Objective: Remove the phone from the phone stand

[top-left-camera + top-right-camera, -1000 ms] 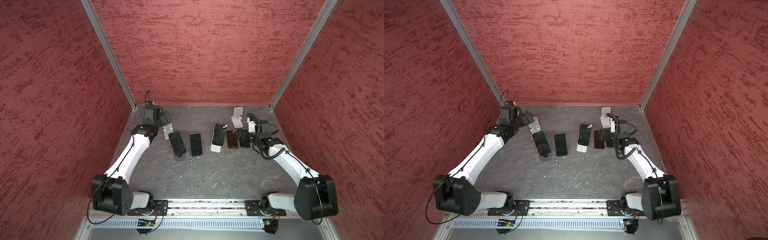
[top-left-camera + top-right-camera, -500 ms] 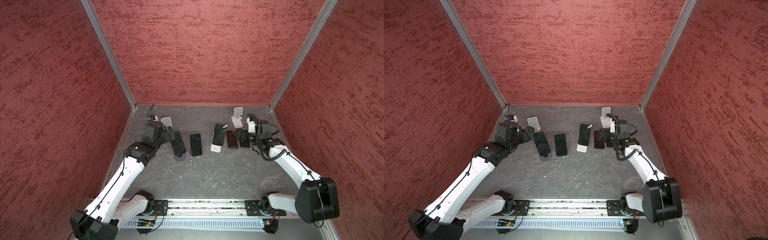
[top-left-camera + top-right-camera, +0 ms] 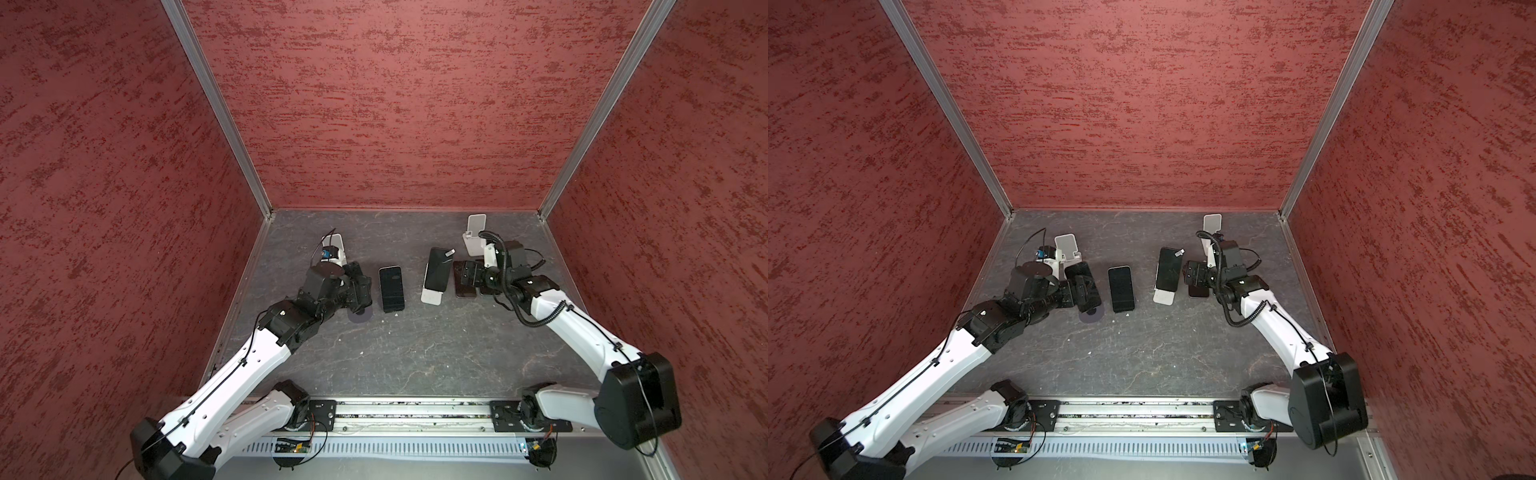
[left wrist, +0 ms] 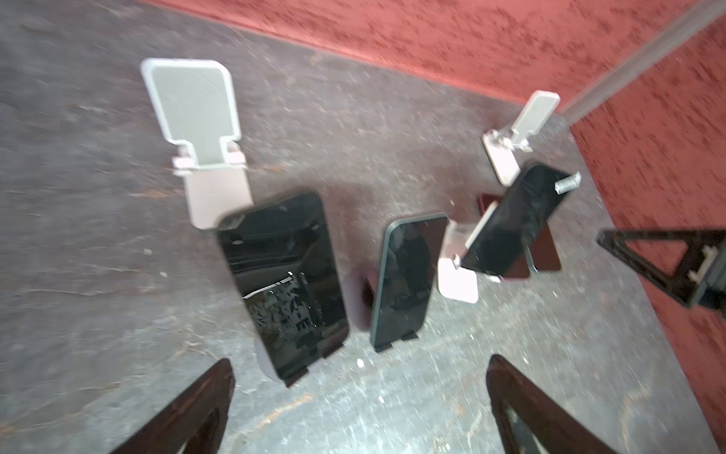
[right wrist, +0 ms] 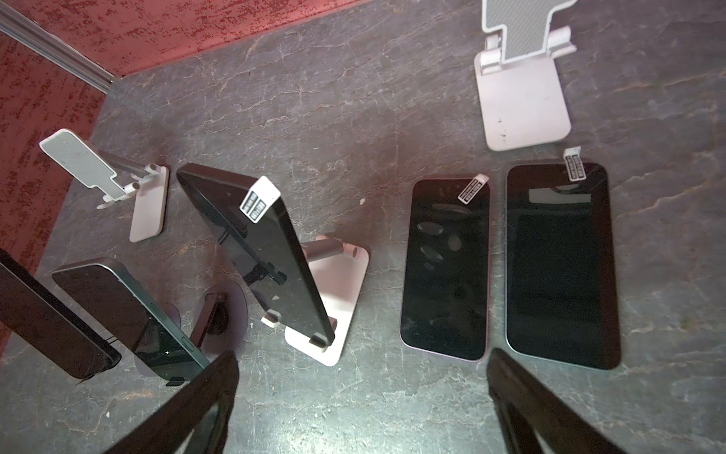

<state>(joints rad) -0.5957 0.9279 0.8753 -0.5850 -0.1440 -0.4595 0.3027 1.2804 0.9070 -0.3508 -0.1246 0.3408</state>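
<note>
The phone is leaning on the white stand. My right gripper should next take hold of it at the middle of the phone's long sides [image 3: 438, 269] [image 5: 261, 257].
Three dark phones lean on stands. The leftmost phone [image 4: 283, 283] rests on a round-based phone stand [image 3: 360, 316]; my left gripper [image 3: 358, 289] hovers over it, open and empty, its dark fingertips [image 4: 204, 405] just short of the phone's lower edge. A middle phone [image 3: 391, 289] also sits propped. A third phone [image 5: 255, 251] leans on a white stand [image 5: 338, 310]. In the right wrist view my right gripper [image 5: 361, 393] is open and empty, close to two phones lying flat [image 5: 446, 267].
An empty white stand [image 3: 336, 245] stands behind the left gripper, another empty stand [image 3: 473, 232] near the back right corner. A second flat phone [image 5: 561, 267] lies beside the first. Red walls enclose the grey floor [image 3: 415, 353] on three sides.
My left arm has swung out of the back left corner, forward and rightward, until the open gripper is over the leftmost phone. The right arm has moved a little to the left.
</note>
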